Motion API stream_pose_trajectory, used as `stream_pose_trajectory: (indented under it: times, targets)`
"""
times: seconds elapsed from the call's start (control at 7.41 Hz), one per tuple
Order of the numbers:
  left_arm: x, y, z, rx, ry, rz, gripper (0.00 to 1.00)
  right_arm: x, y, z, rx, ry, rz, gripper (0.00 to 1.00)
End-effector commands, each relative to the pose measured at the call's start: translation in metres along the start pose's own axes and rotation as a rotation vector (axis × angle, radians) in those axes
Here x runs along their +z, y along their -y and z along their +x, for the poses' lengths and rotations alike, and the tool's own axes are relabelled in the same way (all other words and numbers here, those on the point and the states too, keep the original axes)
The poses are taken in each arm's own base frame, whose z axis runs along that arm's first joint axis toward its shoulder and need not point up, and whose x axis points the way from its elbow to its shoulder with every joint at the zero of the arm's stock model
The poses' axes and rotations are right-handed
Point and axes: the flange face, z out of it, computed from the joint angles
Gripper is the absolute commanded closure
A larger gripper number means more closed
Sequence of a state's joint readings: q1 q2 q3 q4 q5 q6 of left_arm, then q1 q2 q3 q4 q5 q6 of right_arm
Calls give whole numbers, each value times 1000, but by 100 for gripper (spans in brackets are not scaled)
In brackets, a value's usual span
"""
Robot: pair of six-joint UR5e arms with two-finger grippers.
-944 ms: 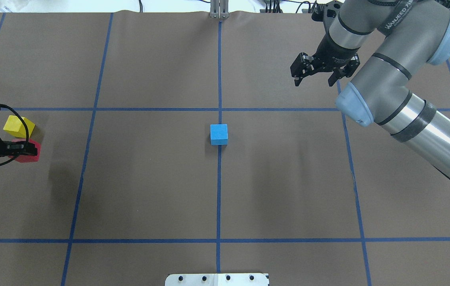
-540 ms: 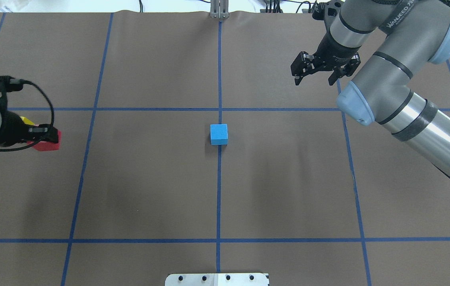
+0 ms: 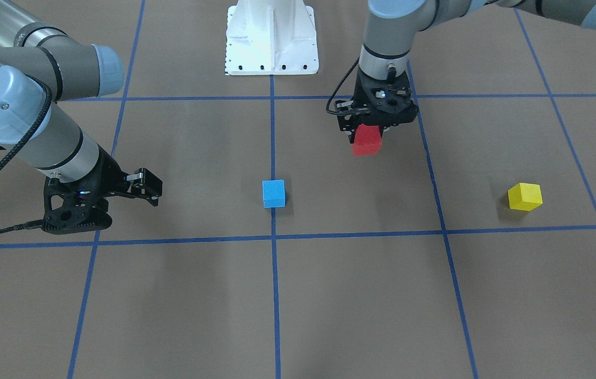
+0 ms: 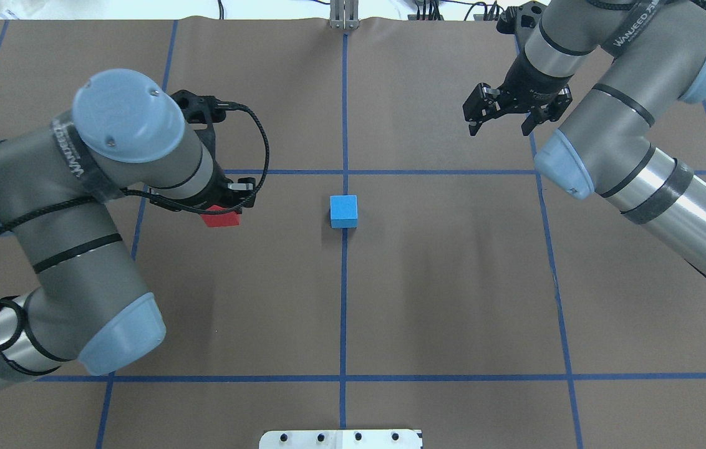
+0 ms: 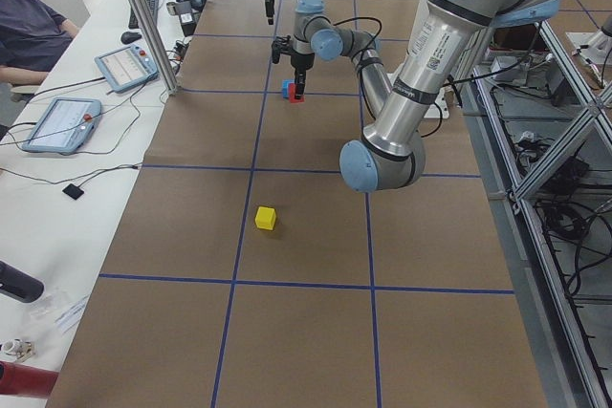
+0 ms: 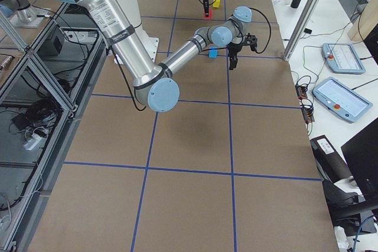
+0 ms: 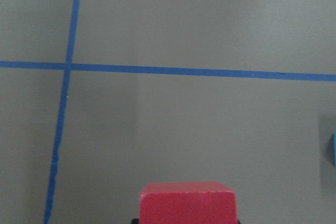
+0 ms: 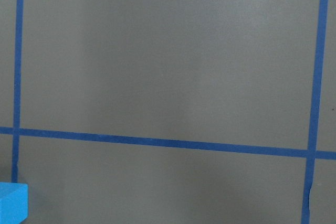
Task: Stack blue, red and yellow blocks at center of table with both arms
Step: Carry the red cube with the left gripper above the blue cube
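Observation:
The robot's left gripper will release the red block squarely on top of the blue block [image 3: 275, 188].
The blue block [image 4: 343, 211] sits on the table's centre line; it also shows in the front view [image 3: 274, 193]. My left gripper [image 4: 223, 204] is shut on the red block [image 4: 221, 217] and holds it above the table, left of the blue block. The front view [image 3: 367, 141] and the left wrist view [image 7: 187, 202] show the red block between the fingers. The yellow block [image 3: 524, 196] lies alone on my far left, hidden under my left arm in the overhead view. My right gripper [image 4: 499, 123] is open and empty at the far right.
Brown paper with blue tape grid lines [image 4: 344, 112] covers the table. The white robot base plate [image 4: 340, 439] is at the near edge. My left arm's elbow [image 4: 122, 118] hangs over the left half of the table.
My left arm has swung right from the table's left edge with the red block in its gripper, to a spot close to the blue block. The right gripper has shifted slightly.

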State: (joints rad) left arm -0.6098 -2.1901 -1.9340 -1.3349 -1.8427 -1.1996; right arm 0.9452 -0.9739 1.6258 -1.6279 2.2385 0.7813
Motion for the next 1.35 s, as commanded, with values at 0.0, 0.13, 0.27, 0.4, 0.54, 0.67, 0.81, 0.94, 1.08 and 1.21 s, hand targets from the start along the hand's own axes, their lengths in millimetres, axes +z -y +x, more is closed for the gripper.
stream_pose_trajectory:
  times: [0.0, 0.13, 0.27, 0.4, 0.54, 0.67, 0.81, 0.94, 1.08, 1.21]
  targets:
    - [12, -4, 70, -17, -24, 11, 100, -5, 8, 38, -36, -20, 8, 1]
    - [30, 2, 107, -29, -26, 29, 100, -15, 16, 77, -57, -37, 19, 1]
    - [44, 1, 129, -41, -40, 23, 100, -26, 23, 125, -78, -63, 30, 1]
    - [58, 10, 151, -46, -53, 26, 100, -35, 24, 171, -96, -85, 35, 1]
    - [68, 11, 155, -45, -48, 23, 100, -40, 20, 203, -68, -75, 27, 1]
    - [69, 10, 156, -40, -54, 24, 100, -44, 17, 223, -43, -66, 24, 1]
    - [70, 10, 157, -35, -51, 25, 100, -48, 16, 232, -29, -59, 25, 1]
    - [71, 11, 158, -31, -57, 26, 100, -50, 15, 234, -26, -58, 28, 1]
    - [72, 12, 159, -29, -58, 28, 100, -49, 16, 235, -24, -60, 27, 1]
    - [75, 13, 162, -10, -52, 27, 100, -49, 16, 235, -24, -60, 27, 1]
